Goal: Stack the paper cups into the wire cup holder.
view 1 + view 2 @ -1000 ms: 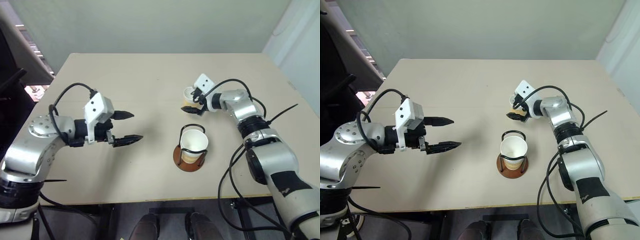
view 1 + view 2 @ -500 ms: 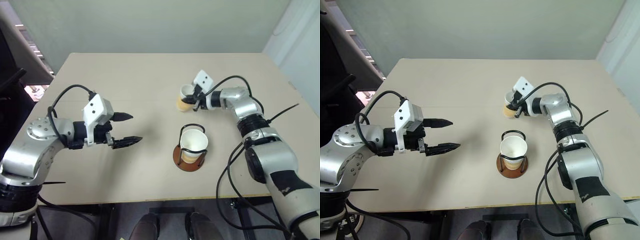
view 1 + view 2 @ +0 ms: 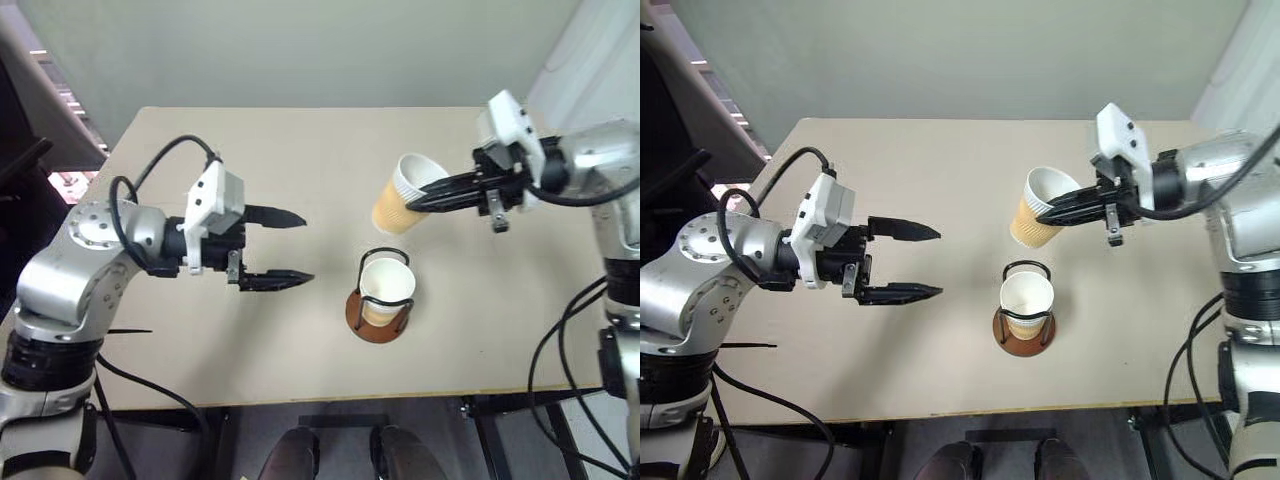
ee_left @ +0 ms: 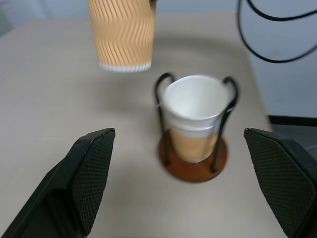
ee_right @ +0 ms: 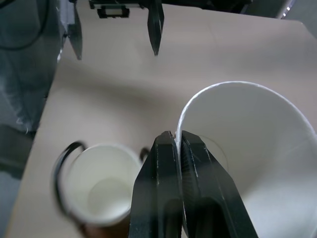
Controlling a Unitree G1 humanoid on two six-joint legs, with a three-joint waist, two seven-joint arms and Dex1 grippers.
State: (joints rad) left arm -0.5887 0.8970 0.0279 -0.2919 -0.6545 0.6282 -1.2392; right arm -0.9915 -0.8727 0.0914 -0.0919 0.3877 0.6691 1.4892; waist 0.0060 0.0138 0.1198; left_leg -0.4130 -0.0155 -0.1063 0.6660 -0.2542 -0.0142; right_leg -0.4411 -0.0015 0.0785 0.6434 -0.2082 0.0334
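The paper cup in my right gripper needs to be let go inside the upright cup standing in the wire cup holder (image 3: 387, 281) (image 5: 105, 186). The held cup now hangs tilted off to the far side of the holder, not yet over it.
My right gripper (image 3: 418, 196) is shut on the rim of a paper cup (image 3: 402, 208), one finger inside and one outside. That cup hangs tilted in the air, above and just behind the wire cup holder (image 3: 375, 320). The holder stands on the table with another paper cup (image 3: 388, 284) upright inside its black loops. In the right wrist view the pinched rim (image 5: 178, 130) is plain, with the holder's cup (image 5: 101, 184) below. My left gripper (image 3: 287, 247) is open and empty, held level to the left of the holder, pointing at it. Its fingers (image 4: 91, 171) frame the holder (image 4: 194, 163).
The beige table (image 3: 250, 150) is bare around the holder. Its front edge runs close below the holder and its left edge meets dark furniture (image 3: 25, 190). Black cables hang from both arms.
My right gripper closed on the cup at the back of the table and lifted it up and towards me, now tilted above the holder. The left gripper shifted a little towards the holder.
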